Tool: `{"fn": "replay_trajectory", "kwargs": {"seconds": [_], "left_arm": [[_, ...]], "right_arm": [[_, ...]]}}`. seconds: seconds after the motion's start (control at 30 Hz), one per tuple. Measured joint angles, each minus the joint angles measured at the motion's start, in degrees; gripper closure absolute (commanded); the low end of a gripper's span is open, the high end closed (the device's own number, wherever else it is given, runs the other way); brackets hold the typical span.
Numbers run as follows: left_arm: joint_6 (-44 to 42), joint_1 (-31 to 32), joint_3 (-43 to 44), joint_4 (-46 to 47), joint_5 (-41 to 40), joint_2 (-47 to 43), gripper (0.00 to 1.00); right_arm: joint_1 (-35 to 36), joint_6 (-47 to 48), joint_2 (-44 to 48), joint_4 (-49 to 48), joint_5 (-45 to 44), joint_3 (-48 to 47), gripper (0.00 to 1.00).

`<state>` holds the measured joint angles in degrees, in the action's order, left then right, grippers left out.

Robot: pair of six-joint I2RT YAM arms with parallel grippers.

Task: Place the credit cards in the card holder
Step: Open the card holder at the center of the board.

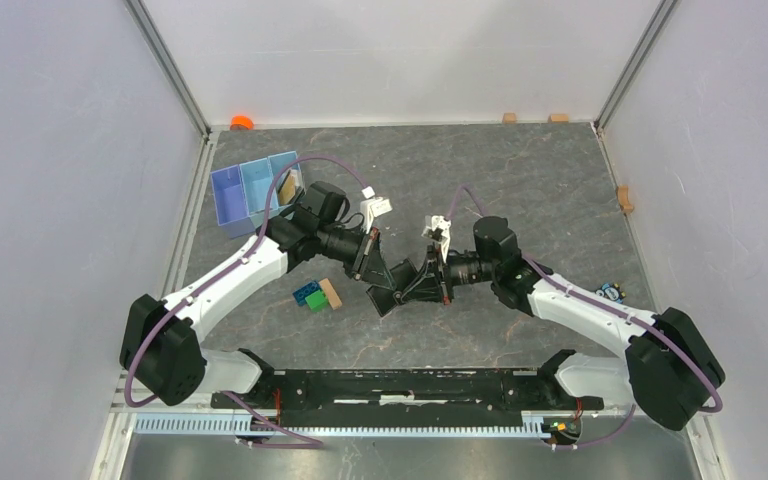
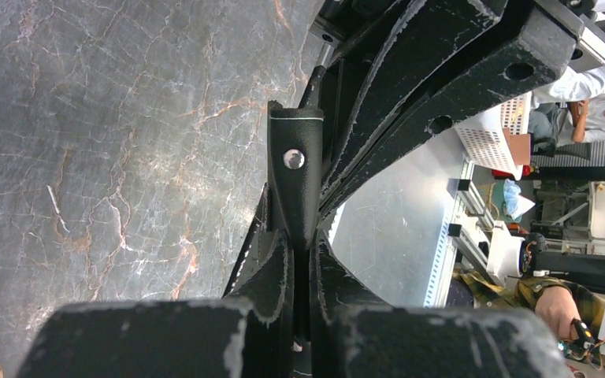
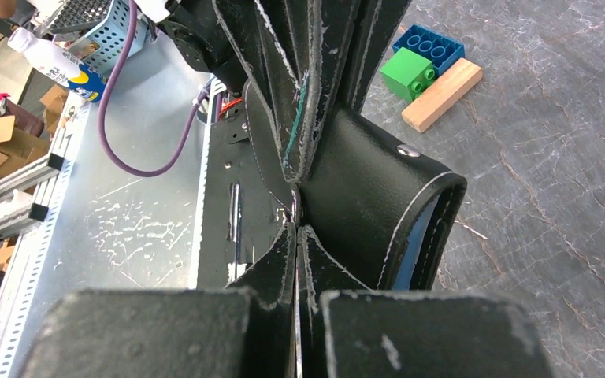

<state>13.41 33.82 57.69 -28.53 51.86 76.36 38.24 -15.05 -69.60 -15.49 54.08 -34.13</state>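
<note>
Next, the left gripper releases the black card holder on the table (image 1: 384, 299) between the tan wooden block and the robot's right gripper.
Both arms meet over the middle of the table around the black card holder (image 1: 396, 292), which hangs off the surface. My left gripper (image 1: 387, 296) (image 2: 303, 246) is shut on its folded body (image 2: 293, 177), reaching down from the upper left. In the right wrist view the card holder (image 3: 362, 185) curls to the right and shows its light blue lining (image 3: 417, 236). My right gripper (image 1: 408, 287) (image 3: 298, 230) is shut, its tips against the holder's edge just below the left fingers (image 3: 315, 94). A thin pale line shows between its pads; what it is I cannot tell. No credit cards show plainly.
A light blue three-compartment tray (image 1: 250, 195) stands at the far left, with something tan (image 1: 288, 189) in its right compartment. Green and blue bricks (image 1: 309, 296) (image 3: 417, 63) and a tan wooden block (image 1: 331, 293) (image 3: 441, 94) lie just left of the grippers. Small blocks (image 1: 624, 198) line the walls.
</note>
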Motion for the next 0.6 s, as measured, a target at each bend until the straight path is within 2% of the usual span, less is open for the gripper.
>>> {"fn": "replay_trajectory", "kwargs": {"seconds": [0.33, 0.6], "left_arm": [[0.0, 0.0, 0.0, -3.21, -0.39, 0.42, 0.98], [0.09, -0.39, 0.13, 1.81, -1.4, 1.84, 0.98]], "right_arm": [[2.86, 4.0, -0.55, 1.25, 0.09, -0.33, 1.0], [9.44, 10.99, -1.22, 7.98, 3.02, -4.79, 1.0]]}}
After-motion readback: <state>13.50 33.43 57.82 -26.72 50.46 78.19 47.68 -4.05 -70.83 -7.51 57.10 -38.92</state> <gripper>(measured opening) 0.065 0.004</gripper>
